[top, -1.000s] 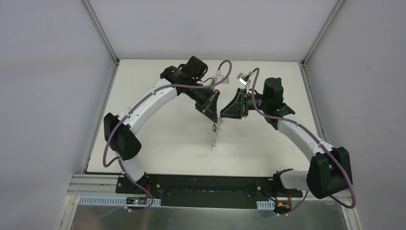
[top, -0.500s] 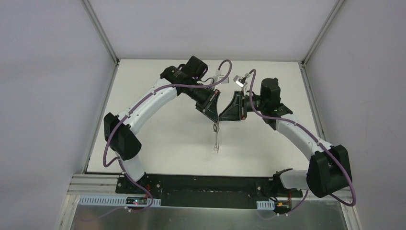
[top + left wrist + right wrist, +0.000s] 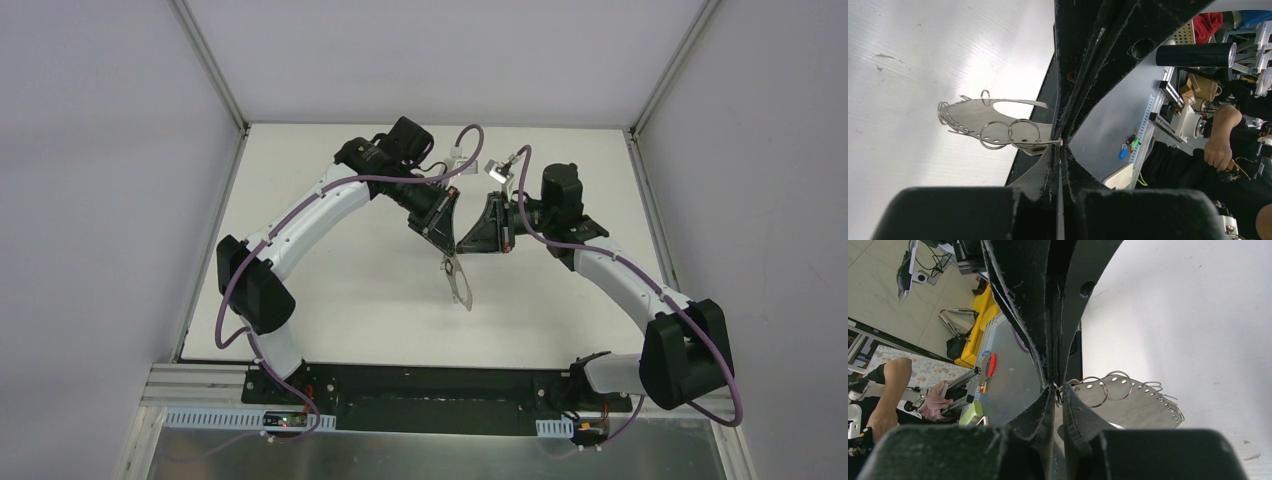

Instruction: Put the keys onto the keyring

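Observation:
The keyring plate's edge is pinched in my left gripper, so I should open that gripper, back it off and take the wire ring (image 3: 1057, 394) at the fingers of my right gripper.
The keyring (image 3: 460, 287) is a flat silvery oval plate with holes round its rim and small wire rings in them; it hangs in the air under both grippers. My left gripper (image 3: 451, 250) is shut on its edge (image 3: 1059, 144); the plate (image 3: 990, 117) sticks out to the left there. My right gripper (image 3: 461, 245) meets it tip to tip, nearly shut (image 3: 1055, 388) on a tiny dark piece. A small dark oval with a slot (image 3: 1036, 149), apparently the key's head, sits under the plate's edge at the tips. The plate also shows in the right wrist view (image 3: 1140, 407).
The white table (image 3: 330, 290) lies below the grippers. Grey walls stand on the left, right and back. The black base rail (image 3: 430, 385) runs along the near edge.
The hanging keyring has turned from edge-on to showing its face and now slants right. My right gripper has moved a little left, closer to the left gripper.

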`<act>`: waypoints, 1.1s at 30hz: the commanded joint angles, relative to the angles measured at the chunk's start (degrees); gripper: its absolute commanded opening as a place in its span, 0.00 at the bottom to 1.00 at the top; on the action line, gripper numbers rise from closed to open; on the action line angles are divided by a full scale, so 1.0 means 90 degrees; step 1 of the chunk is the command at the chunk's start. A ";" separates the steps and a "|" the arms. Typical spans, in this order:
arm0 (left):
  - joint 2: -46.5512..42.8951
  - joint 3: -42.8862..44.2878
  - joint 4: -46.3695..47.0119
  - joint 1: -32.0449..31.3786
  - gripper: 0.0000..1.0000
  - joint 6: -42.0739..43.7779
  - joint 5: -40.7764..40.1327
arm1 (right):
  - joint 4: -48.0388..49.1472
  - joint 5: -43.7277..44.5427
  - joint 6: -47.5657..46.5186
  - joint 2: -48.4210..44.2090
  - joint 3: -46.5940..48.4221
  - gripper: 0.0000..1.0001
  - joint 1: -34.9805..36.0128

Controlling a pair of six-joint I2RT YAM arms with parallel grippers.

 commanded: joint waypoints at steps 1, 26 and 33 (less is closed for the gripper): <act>-0.0008 0.0286 0.0154 0.0004 0.00 -0.0029 0.0228 | 0.0135 -0.0248 -0.0065 0.0023 0.0318 0.00 0.0088; -0.1394 -0.1174 0.1762 0.0154 0.32 0.1615 -0.0685 | 0.1297 0.0224 0.1320 0.0126 0.0207 0.00 -0.0351; -0.1656 -0.1520 0.1983 0.0074 0.34 0.2520 -0.1126 | 0.1303 0.0178 0.1451 0.0213 0.0248 0.00 -0.0413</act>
